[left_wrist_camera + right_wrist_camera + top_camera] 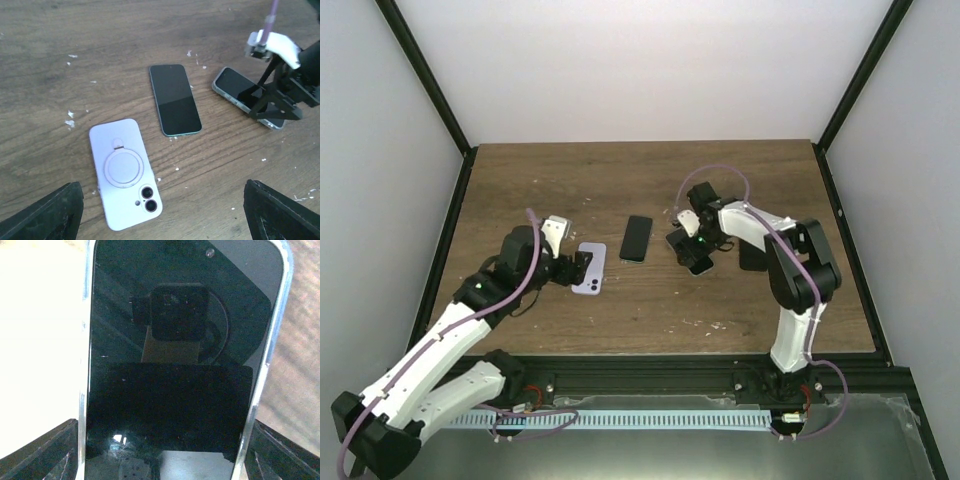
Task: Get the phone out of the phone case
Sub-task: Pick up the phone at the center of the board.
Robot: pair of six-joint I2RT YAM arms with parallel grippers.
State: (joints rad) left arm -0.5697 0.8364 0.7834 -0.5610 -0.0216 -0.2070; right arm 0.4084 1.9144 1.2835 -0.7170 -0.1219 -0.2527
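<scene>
My left gripper should next move to the phone in the clear, silver-edged case and close on its long edge (673, 248) (229, 99) facing the teal-edged phone.
A phone in a clear, silver-edged case (175, 365) lies screen up on the wooden table (550, 190), right of centre. My right gripper (165, 455) straddles its near end, a finger pressed against each long edge; the left wrist view shows the same phone (232, 89) and gripper (277, 102). A phone in a lilac case (125, 172) with a ring stand lies back up, camera lenses showing. My left gripper (162, 220) hovers open just short of it, nothing between its fingers. In the top view the left gripper (576, 270) sits at the lilac case's (591, 268) left edge.
A third phone (175, 99) with a dark screen and teal edge lies flat between the two others, also seen from above (637, 238). A dark flat object (752, 256) lies behind the right arm. Black frame posts and white walls bound the table.
</scene>
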